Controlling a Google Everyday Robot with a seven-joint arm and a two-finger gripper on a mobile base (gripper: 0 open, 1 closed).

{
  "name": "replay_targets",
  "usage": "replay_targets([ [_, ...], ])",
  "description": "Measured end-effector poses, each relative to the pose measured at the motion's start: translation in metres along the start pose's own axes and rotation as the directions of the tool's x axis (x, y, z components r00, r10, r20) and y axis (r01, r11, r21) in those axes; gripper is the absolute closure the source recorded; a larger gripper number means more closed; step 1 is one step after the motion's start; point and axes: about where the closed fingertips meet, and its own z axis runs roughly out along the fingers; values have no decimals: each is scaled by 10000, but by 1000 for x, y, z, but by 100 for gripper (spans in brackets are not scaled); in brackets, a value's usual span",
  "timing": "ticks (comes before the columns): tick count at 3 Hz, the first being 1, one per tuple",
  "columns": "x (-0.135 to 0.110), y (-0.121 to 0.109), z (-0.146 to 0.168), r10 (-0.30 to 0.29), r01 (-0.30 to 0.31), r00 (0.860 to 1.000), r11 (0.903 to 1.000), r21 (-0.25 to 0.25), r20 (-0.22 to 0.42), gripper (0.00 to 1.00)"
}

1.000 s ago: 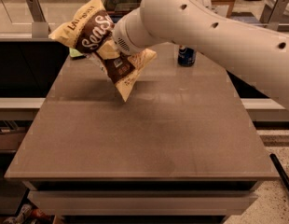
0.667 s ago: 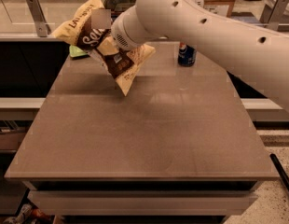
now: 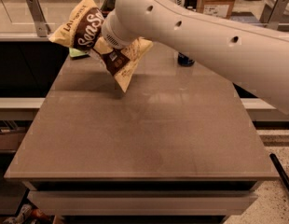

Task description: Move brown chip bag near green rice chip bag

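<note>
I need to release the brown chip bag on the table's far corner [image 3: 107, 57], beside the green rice chip bag. The brown bag now hangs in the air there.
The brown chip bag [image 3: 88, 29], dark brown with cream-yellow ends and white lettering, hangs in the air over the table's far left corner, crumpled in the middle. My gripper [image 3: 106, 42] is shut on the bag's middle; the wide white wrist and arm cover most of it. Just below the bag's left end, a small strip of the green rice chip bag [image 3: 78, 53] shows flat on the table, the rest hidden behind the brown bag.
A blue soda can [image 3: 184, 59] stands at the table's far right, half hidden behind my arm. The grey-brown table [image 3: 144, 139] has a drawer front below. A counter with metal posts [image 3: 37, 15] and a cardboard box [image 3: 216, 1] lie behind.
My gripper has carried the brown chip bag a little further left and back, toward the far left corner over the green bag. The can has not moved.
</note>
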Motion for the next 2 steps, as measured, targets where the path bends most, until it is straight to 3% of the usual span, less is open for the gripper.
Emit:
replay_targets([
  [2,2,-6,8,-1,1,9997,10000,-3,261,100],
])
